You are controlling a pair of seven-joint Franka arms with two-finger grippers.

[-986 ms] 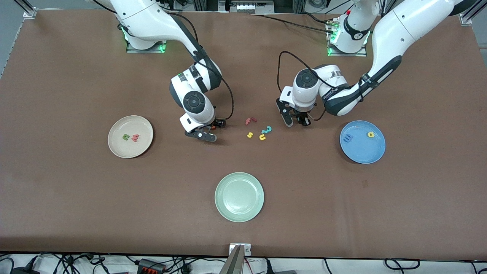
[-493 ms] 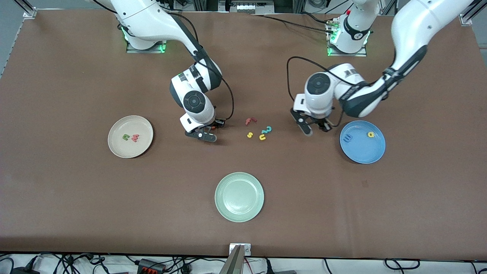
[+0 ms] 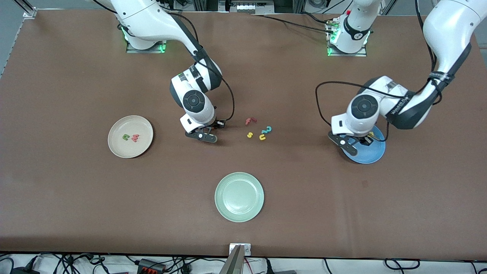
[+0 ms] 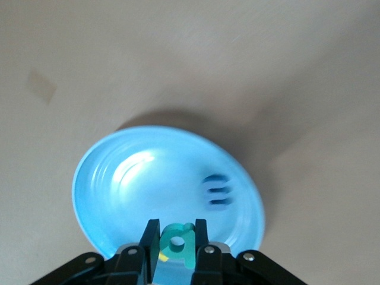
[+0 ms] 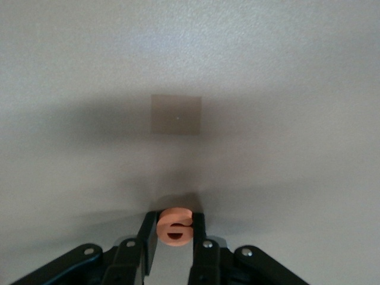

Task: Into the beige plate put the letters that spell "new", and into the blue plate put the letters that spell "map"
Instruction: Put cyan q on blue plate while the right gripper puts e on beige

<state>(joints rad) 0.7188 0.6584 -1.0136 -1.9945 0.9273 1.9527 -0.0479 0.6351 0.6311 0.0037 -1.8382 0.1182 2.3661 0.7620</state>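
I will use my right gripper to set the orange e, now low at the table, down in the beige plate (image 3: 144, 134) next to the salmon-red w, opposite the green n.
My left gripper (image 3: 355, 146) hangs over the blue plate (image 3: 372, 155), shut on the teal p (image 4: 178, 240). In the left wrist view the blue m (image 4: 217, 192) lies in that plate (image 4: 136, 178), and a sliver of the yellow a (image 4: 161, 256) peeks out under the fingers. My right gripper (image 3: 209, 133) is low at the table, shut on the orange e (image 5: 175, 225). The beige plate (image 3: 118, 149) holds the green n (image 3: 124, 136) and the salmon-red w (image 3: 135, 137).
Loose letters lie mid-table between the two grippers: a red f (image 3: 250, 121), a teal 2 (image 3: 267, 130), a yellow s (image 3: 249, 134) and a yellow u (image 3: 262, 137). A pale green plate (image 3: 228, 207) sits nearer the front camera.
The left gripper has carried the teal p from beside the loose letters to over the blue plate. The right gripper has closed on the orange e without moving away.
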